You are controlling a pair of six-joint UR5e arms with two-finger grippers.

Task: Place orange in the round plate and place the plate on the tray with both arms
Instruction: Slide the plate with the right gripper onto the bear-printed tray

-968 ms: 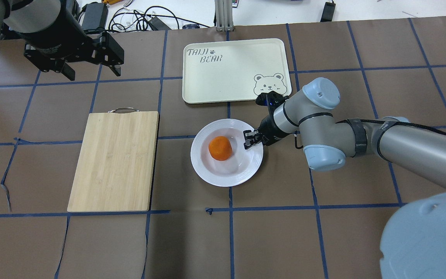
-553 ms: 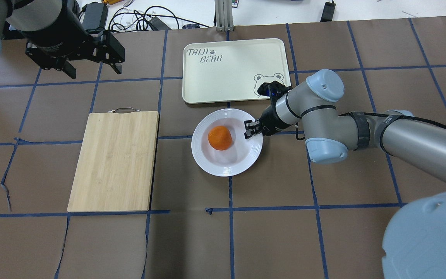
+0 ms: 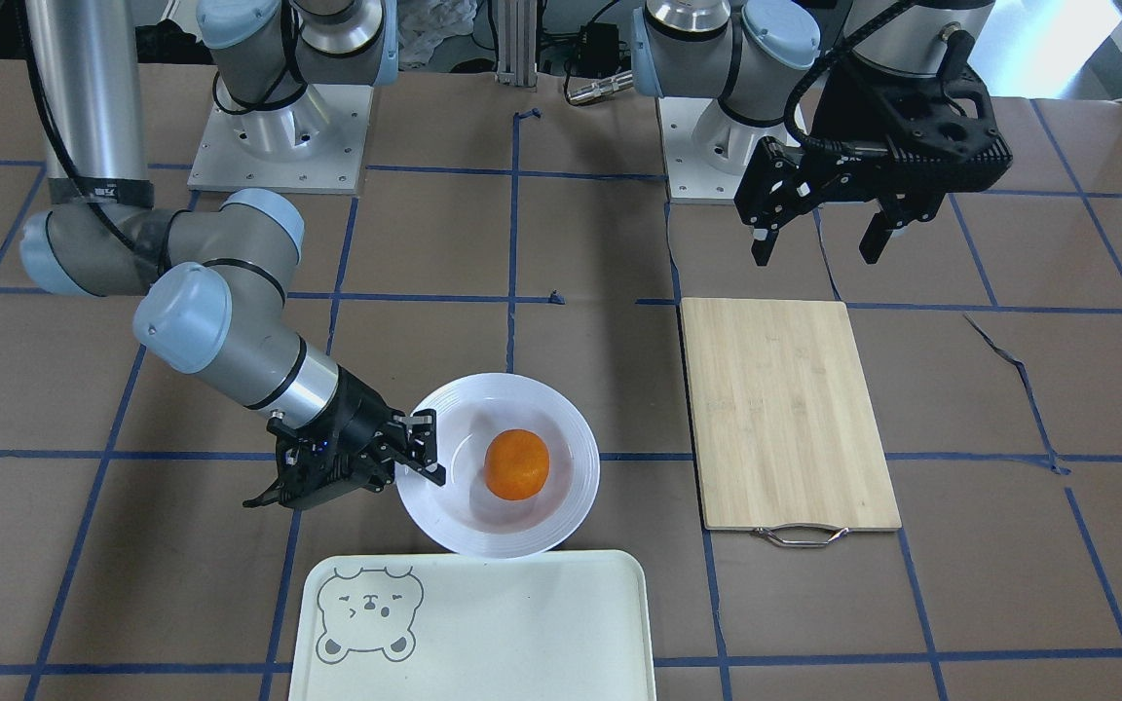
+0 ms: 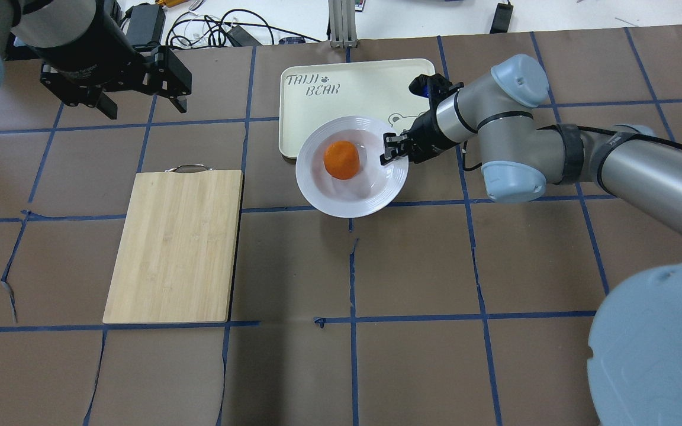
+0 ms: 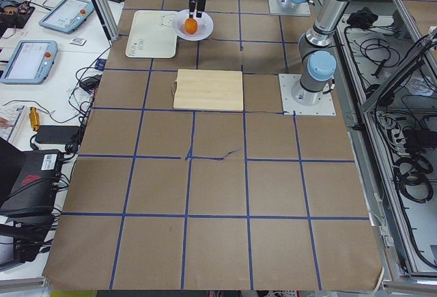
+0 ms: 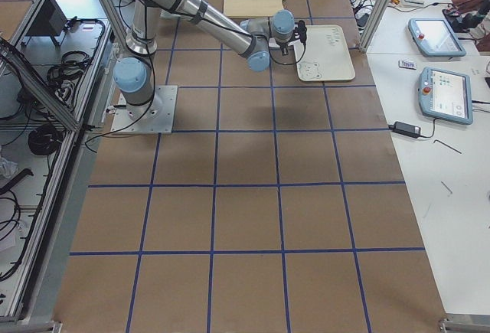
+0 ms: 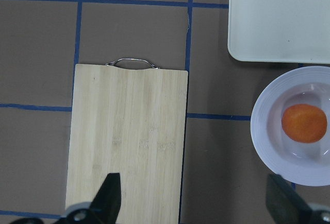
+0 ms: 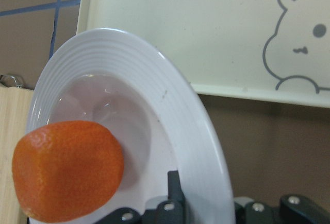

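The white round plate, now held off the table, will be put down by my right gripper on the plain part (image 3: 493, 638) beside the cream tray's bear face.
The orange (image 4: 341, 160) (image 3: 516, 464) lies in the sunken centre of the white round plate (image 4: 323, 201) (image 3: 576, 467). My right gripper (image 4: 389, 152) (image 3: 422, 443) is shut on the plate's rim on the robot's right side and holds it off the table. In the overhead view the plate overlaps the near edge of the cream tray (image 4: 347, 83) (image 3: 522, 623). The right wrist view shows the plate rim (image 8: 170, 100) over the tray's corner (image 8: 206, 28), with the orange (image 8: 67, 170) close by. My left gripper (image 4: 140, 105) (image 3: 819, 239) hangs open and empty, high beyond the board at the far left.
A bamboo cutting board (image 4: 175, 245) (image 7: 129, 141) with a metal handle lies left of the plate. Cables and a metal post sit beyond the table's far edge. The brown mat carries blue tape lines and a few tears.
The right gripper has carried the plate with the orange away from the robot, toward the tray, so the plate now overlaps the tray's near edge. The left arm has barely moved.
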